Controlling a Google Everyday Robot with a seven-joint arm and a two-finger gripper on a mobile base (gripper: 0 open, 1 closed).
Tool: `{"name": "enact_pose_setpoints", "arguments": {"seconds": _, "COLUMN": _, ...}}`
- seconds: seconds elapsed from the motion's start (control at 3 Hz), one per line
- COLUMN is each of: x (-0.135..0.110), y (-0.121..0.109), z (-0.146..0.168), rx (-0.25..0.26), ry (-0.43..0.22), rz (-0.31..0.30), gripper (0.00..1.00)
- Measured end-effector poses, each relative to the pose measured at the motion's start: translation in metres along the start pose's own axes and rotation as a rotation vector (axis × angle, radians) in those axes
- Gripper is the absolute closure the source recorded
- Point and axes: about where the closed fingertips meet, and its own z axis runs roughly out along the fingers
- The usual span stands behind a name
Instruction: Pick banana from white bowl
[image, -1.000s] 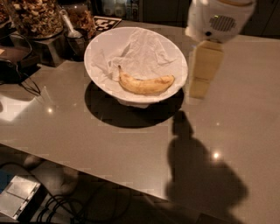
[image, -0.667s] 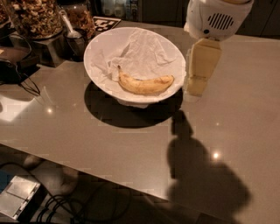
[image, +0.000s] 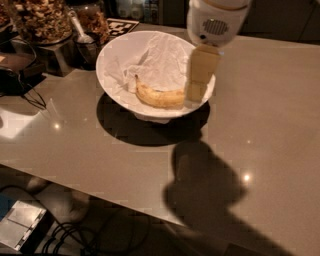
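The robot's gripper should next move to the middle of the banana (image: 160, 98) in the white bowl and close there.
A curved yellow banana (image: 159, 96) lies in the front part of the white bowl (image: 116, 56), on crumpled white paper. The bowl stands on a grey-beige table. My gripper (image: 196, 90) hangs from the white arm housing at the top of the camera view. Its pale fingers reach down over the bowl's right rim, right beside the banana's right end. The banana rests in the bowl and is not lifted.
Glass jars of nuts (image: 41, 20) and a metal cup with a spoon (image: 86, 41) stand at the back left. A dark device with cables (image: 19, 75) lies at the left edge. The table's front edge runs diagonally, with cables and a box (image: 20, 231) on the floor below.
The gripper has moved left from beside the bowl's right side to over its right rim, close to the banana's right end. The banana has not moved.
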Motion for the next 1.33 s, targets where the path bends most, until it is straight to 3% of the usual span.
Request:
{"name": "enact_pose_setpoints", "arguments": {"seconds": 0.67, "x": -0.046, "y": -0.03, "z": 0.039, "rx": -0.045, "ry": 0.017, "rz": -0.038, "gripper": 0.0}}
{"name": "enact_pose_setpoints", "arguments": {"seconds": 1.0, "x": -0.056, "y": -0.039, "z": 0.066, "rx": -0.087, "ry": 0.03, "rz": -0.044, "gripper": 0.14}}
{"name": "enact_pose_setpoints", "arguments": {"seconds": 1.33, "x": -0.056, "y": -0.051, "z": 0.086, "rx": -0.119, "ry": 0.033, "rz": -0.028, "gripper": 0.16}}
